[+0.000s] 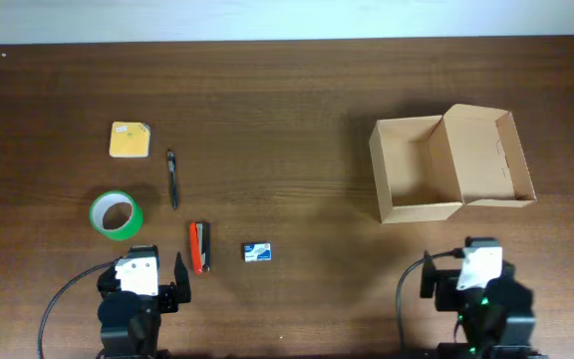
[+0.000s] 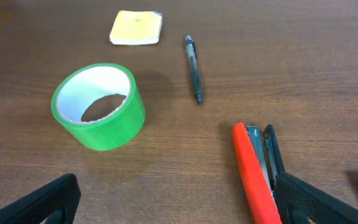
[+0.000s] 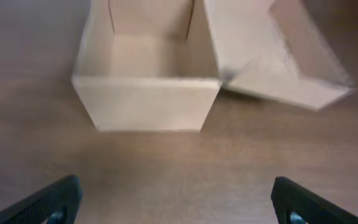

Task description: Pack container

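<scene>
The container is next for my right gripper, which should go there and grab the middle of the rim (image 1: 383,165) (image 3: 85,26) opposite its flap lid.
The container, a tan cardboard box (image 1: 414,170), stands open at the right with its flap lid (image 1: 486,155) folded out to the right; it looks empty and also shows in the right wrist view (image 3: 146,102). At the left lie a green tape roll (image 1: 116,214) (image 2: 98,107), a yellow sticky-note pad (image 1: 130,140) (image 2: 136,28), a black pen (image 1: 172,179) (image 2: 194,68), a red stapler (image 1: 198,247) (image 2: 255,171) and a small blue-and-white box (image 1: 257,252). My left gripper (image 2: 179,202) is open and empty near the table's front, the stapler by its right finger. My right gripper (image 3: 176,202) is open and empty in front of the container.
The dark wooden table (image 1: 287,100) runs to a pale wall at the back. Both arm bases sit at the front edge, left (image 1: 136,299) and right (image 1: 481,294), with black cables beside them.
</scene>
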Controlling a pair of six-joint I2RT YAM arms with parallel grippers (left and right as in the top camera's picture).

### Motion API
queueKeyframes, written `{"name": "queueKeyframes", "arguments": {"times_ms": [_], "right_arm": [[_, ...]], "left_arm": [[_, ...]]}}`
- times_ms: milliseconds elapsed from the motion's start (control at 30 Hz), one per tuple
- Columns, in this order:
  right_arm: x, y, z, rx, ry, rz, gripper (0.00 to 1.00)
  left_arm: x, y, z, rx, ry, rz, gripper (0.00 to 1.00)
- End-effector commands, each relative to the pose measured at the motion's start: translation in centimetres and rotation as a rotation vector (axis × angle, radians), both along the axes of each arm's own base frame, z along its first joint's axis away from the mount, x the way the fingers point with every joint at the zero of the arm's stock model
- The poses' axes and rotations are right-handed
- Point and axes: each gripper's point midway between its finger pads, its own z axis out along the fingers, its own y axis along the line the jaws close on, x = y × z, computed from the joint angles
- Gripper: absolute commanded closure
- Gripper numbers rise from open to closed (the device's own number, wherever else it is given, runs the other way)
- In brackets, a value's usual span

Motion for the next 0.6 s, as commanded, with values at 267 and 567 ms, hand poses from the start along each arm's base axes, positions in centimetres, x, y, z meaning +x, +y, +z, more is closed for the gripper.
{"name": "queueKeyframes", "arguments": {"times_ms": [267, 567], "right_arm": [[5.8, 1.1, 7.9, 0.078, 0.173, 0.051, 0.01], [14.7, 2.5, 6.3, 0.166, 0.375, 0.117, 0.01]], "left_arm": [[-0.1, 0.3, -0.2, -0.005, 0.005, 0.024, 0.01], [-0.1, 0.3, -0.2, -0.005, 0.005, 0.024, 0.00]]}}
